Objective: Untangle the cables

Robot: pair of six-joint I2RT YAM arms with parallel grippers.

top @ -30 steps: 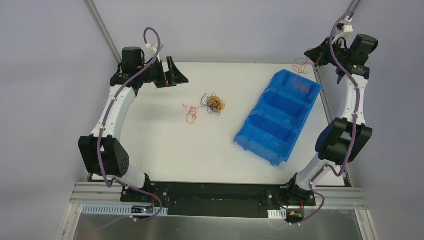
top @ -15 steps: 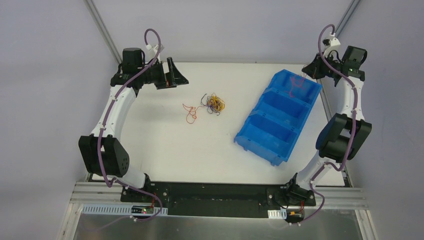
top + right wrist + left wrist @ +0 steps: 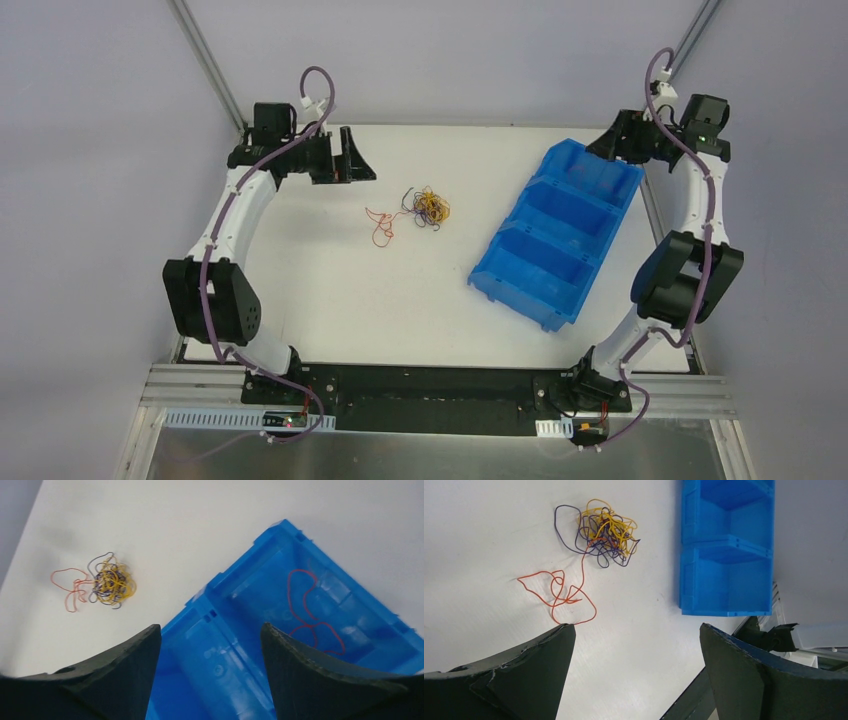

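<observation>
The robot's left gripper will next move to the dark cable's loop [image 3: 404, 202] [image 3: 558, 532] that sticks out of the tangle near the orange wire and close there.
The cables lie in a small yellow and dark tangle [image 3: 431, 207] on the white table, with an orange wire [image 3: 381, 226] trailing off its left side. The left wrist view shows the tangle [image 3: 606, 532] and the orange wire [image 3: 559, 592] ahead of my open left gripper [image 3: 636, 626], which holds nothing. In the top view the left gripper [image 3: 360, 152] hovers up and left of the tangle. My right gripper [image 3: 210, 626] is open and empty above the blue bin [image 3: 235, 565]. A red wire [image 3: 307, 610] lies loose in the bin's end compartment.
The blue bin [image 3: 500, 285] has several compartments and sits diagonally on the right half of the table. The right gripper [image 3: 608, 138] hangs over its far end. The table's right edge and metal frame run close to the right of the bin.
The right gripper has opened and the red wire it held now lies in the bin's end compartment. The right arm shifted over the bin. The left arm moved slightly.
</observation>
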